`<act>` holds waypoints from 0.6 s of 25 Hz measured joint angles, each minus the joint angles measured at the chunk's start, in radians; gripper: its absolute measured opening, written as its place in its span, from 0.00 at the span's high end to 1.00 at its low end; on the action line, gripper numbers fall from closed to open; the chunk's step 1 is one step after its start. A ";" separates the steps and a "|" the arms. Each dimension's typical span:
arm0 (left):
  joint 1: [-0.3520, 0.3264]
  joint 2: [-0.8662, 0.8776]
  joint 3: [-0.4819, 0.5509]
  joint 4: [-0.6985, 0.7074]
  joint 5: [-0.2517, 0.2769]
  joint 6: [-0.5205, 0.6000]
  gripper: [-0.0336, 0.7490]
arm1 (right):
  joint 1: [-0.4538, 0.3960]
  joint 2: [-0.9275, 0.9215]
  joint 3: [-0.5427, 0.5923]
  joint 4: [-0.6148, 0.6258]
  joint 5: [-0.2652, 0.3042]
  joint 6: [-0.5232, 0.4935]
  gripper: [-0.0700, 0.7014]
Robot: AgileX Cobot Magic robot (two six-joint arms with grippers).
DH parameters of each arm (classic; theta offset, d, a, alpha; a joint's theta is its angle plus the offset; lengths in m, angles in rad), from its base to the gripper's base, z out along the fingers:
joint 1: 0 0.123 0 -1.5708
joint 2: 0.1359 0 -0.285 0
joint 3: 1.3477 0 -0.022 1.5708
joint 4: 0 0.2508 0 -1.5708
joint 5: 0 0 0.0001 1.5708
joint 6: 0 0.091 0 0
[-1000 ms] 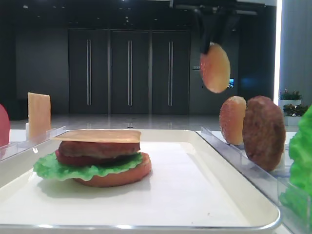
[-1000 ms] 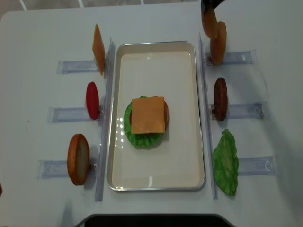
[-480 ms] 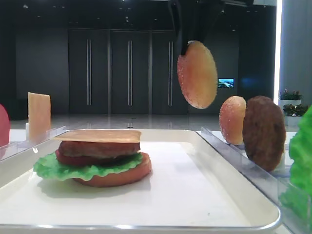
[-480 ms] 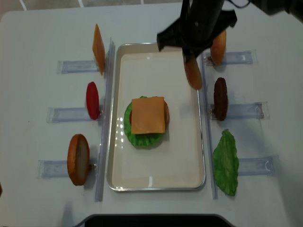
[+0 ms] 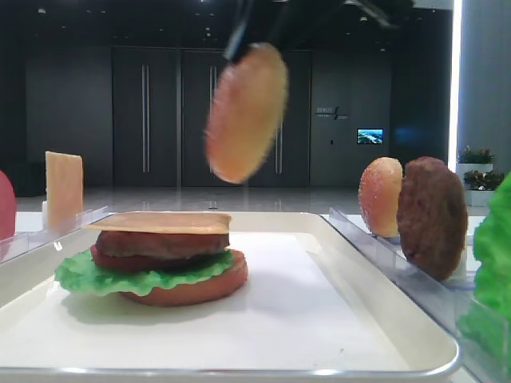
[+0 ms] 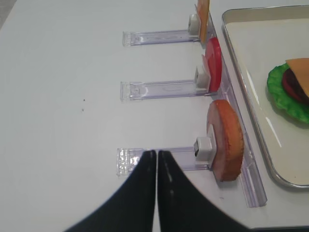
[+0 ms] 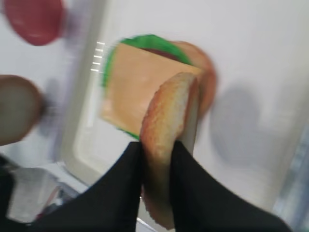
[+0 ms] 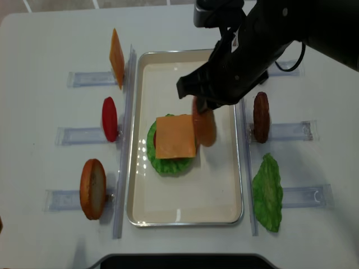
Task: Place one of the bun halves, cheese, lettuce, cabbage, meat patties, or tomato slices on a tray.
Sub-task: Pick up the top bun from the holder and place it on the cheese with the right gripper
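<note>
My right gripper needs to let go of the top half of the bun on the cheese slice (image 8: 167,138) (image 7: 132,90) that tops the stacked burger.
A sesame-speckled top bun half (image 8: 205,128) hangs on edge above the cream tray (image 8: 185,193), with my right gripper (image 7: 158,146) shut on it. It hovers just right of a stacked burger whose top layer is a cheese slice (image 8: 175,136) over a patty, green lettuce (image 8: 167,165) and a reddish bottom bun. In the low exterior view the held bun (image 5: 246,112) floats above the stack (image 5: 160,255), clear of it. My left gripper (image 6: 156,153) is shut and empty over the table, left of a clear holder (image 6: 174,158).
Left of the tray, clear holders carry a cheese slice (image 8: 116,58), a tomato slice (image 8: 109,119) and a bun half (image 8: 92,189). Right of it stand a meat patty (image 8: 261,116) and a lettuce leaf (image 8: 267,192). Another bun (image 5: 381,196) stands at the far right.
The right arm has carried the bun half from the far right holder leftward over the tray, to beside the burger stack. The left gripper shows no movement.
</note>
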State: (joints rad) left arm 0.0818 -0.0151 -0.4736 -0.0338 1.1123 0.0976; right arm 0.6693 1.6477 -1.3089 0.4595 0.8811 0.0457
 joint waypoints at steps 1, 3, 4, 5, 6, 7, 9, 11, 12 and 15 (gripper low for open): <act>0.000 0.000 0.000 0.000 0.000 0.000 0.97 | -0.021 -0.001 0.011 0.127 -0.029 -0.112 0.75; 0.000 0.000 0.000 0.000 0.000 0.000 0.97 | -0.069 -0.001 0.048 0.414 -0.054 -0.374 0.75; 0.000 0.000 0.000 0.000 0.000 0.000 0.97 | -0.090 -0.001 0.066 0.531 -0.056 -0.468 0.75; 0.000 0.000 0.000 0.000 0.000 0.000 0.97 | -0.114 -0.001 0.092 0.620 -0.056 -0.574 0.75; 0.000 0.000 0.000 0.000 0.000 0.000 0.97 | -0.138 -0.001 0.122 0.725 -0.060 -0.675 0.75; 0.000 0.000 0.000 0.000 0.000 0.000 0.97 | -0.158 -0.001 0.158 0.833 -0.048 -0.779 0.75; 0.000 0.000 0.000 0.000 0.000 0.000 0.97 | -0.201 -0.001 0.233 1.016 -0.006 -0.960 0.75; 0.000 0.000 0.000 0.000 0.000 0.000 0.97 | -0.223 0.005 0.298 1.137 0.007 -1.098 0.75; 0.000 0.000 0.000 0.000 0.000 0.000 0.97 | -0.227 0.012 0.323 1.162 0.007 -1.132 0.75; 0.000 0.000 0.000 0.000 0.000 0.000 0.97 | -0.226 0.057 0.346 1.202 0.006 -1.191 0.75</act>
State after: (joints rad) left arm 0.0818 -0.0151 -0.4736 -0.0338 1.1123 0.0976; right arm 0.4429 1.7047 -0.9628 1.6619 0.8874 -1.1455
